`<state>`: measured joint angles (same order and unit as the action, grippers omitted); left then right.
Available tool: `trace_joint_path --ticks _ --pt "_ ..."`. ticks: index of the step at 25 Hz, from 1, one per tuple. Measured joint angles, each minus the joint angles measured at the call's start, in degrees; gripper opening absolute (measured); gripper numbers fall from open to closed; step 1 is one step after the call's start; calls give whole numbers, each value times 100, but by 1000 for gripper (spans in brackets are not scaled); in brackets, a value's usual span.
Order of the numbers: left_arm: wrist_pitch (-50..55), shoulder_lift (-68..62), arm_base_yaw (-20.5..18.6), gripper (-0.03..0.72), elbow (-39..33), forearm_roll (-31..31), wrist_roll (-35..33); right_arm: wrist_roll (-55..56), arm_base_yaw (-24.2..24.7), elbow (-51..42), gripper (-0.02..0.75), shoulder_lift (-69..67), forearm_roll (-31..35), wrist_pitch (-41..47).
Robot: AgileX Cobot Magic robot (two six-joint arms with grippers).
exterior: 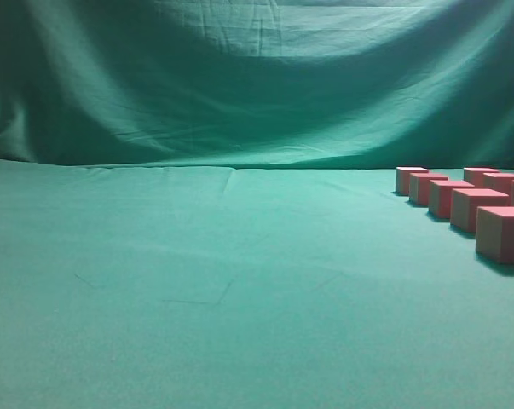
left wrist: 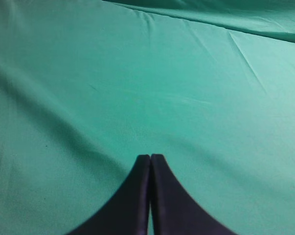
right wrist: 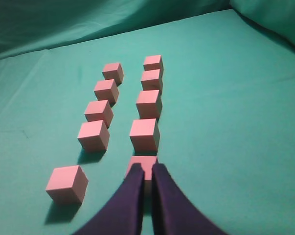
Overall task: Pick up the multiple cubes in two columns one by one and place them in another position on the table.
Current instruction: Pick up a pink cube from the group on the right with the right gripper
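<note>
The sides of the nearest pink cube (exterior: 505, 235) (right wrist: 67, 184), the one standing a bit out of line with its column, will be gripped by my right gripper.
Several small pink cubes (right wrist: 144, 133) stand in two columns on the green table (right wrist: 225, 107). In the left column the nearest cube (right wrist: 66, 183) sits a little off to the left. In the exterior view the cubes (exterior: 476, 209) line up at the far right. My right gripper (right wrist: 147, 167) hovers over the nearest cube of the right column (right wrist: 143, 161), its jaws nearly together with only a thin slit and nothing held. My left gripper (left wrist: 150, 156) is shut and empty over bare cloth. Neither arm shows in the exterior view.
A wrinkled green backdrop (exterior: 257, 77) hangs behind the table (exterior: 197, 281). Broad green cloth stretches left of the cubes. Faint creases (left wrist: 245, 58) cross the cloth in the left wrist view.
</note>
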<state>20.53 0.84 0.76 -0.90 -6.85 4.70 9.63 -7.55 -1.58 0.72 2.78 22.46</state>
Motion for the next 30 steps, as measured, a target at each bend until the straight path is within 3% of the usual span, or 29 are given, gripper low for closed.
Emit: trace_joint_path --ticks 5,9,14,21,30 --pt "0 0 0 0 0 0 0 12 0 0 47 0 78 -87" --pt "0 0 0 0 0 0 0 89 0 -3 47 0 1103 -794" --pt "0 0 0 0 0 0 0 -414 0 26 47 0 1352 -1503" --pt "0 0 0 0 0 0 0 -2058 0 1325 47 -305 1373 -1059" --pt "0 0 0 0 0 0 0 -2564 0 2237 47 -2443 1390 248"
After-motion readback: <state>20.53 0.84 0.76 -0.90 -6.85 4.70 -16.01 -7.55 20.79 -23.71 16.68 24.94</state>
